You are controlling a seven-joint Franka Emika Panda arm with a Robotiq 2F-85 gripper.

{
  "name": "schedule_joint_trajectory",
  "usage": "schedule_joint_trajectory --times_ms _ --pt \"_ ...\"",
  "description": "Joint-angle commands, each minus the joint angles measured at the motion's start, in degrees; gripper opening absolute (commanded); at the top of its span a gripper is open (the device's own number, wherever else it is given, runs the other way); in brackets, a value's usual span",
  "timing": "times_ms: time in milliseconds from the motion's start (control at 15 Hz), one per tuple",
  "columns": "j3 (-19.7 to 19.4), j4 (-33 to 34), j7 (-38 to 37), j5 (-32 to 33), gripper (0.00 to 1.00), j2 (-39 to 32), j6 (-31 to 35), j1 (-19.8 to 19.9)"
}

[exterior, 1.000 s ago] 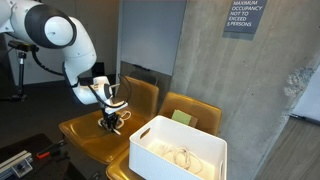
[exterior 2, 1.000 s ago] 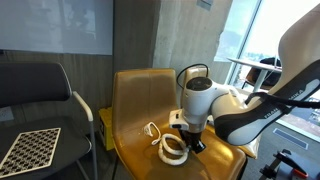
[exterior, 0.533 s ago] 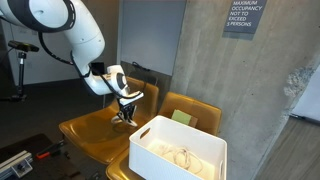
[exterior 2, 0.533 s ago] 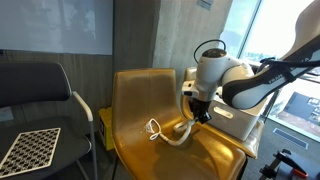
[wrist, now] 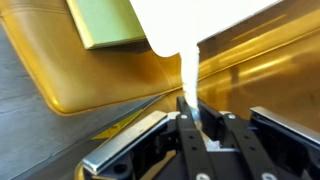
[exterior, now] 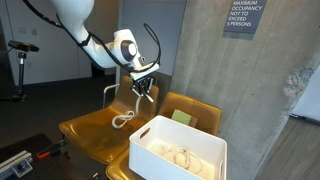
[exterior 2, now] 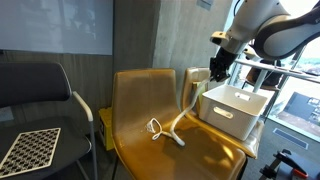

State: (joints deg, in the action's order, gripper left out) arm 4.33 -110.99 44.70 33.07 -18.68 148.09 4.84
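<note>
My gripper is going to release the white cable inside the white bin, on top of the other cable [exterior: 187, 156].
My gripper [exterior: 143, 91] hangs high above the yellow chair [exterior: 88, 130], shut on one end of a white rope [exterior: 127, 115]. The rope drops from the jaws, and its looped lower end still rests on the seat [exterior 2: 166, 131]. In the wrist view the rope [wrist: 187, 75] runs straight up from between the closed fingers of the gripper [wrist: 196, 112]. In an exterior view the gripper [exterior 2: 216, 72] is near the top edge of the white bin [exterior 2: 236, 108]. Another white rope [exterior: 181, 157] lies inside the bin [exterior: 150, 141].
A second yellow chair [exterior: 196, 107] behind the bin carries a green pad [exterior: 181, 117]. A black chair [exterior 2: 35, 92] with a checkerboard sheet [exterior 2: 28, 150] stands beside the yellow chair [exterior 2: 140, 95]. A concrete wall [exterior: 260, 90] rises close behind.
The gripper has risen from the seat and moved toward the bin, lifting the white rope. The rope now hangs stretched, with only its lower loop on the chair.
</note>
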Motion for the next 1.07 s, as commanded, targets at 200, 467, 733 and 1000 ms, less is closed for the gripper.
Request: schedule_joint_trajectory --times_ms 200,467,733,1000 --pt "-2.7 -5.7 8.2 -14.9 0.03 17.8 1.7 2.8" --pt "-7.0 -2.4 10.7 -23.0 0.03 25.0 -1.8 2.2" --pt "-11.8 4.7 12.0 -27.4 0.03 29.7 -8.7 1.9" --pt "-16.9 17.4 14.5 -30.5 0.03 29.4 -18.4 2.3"
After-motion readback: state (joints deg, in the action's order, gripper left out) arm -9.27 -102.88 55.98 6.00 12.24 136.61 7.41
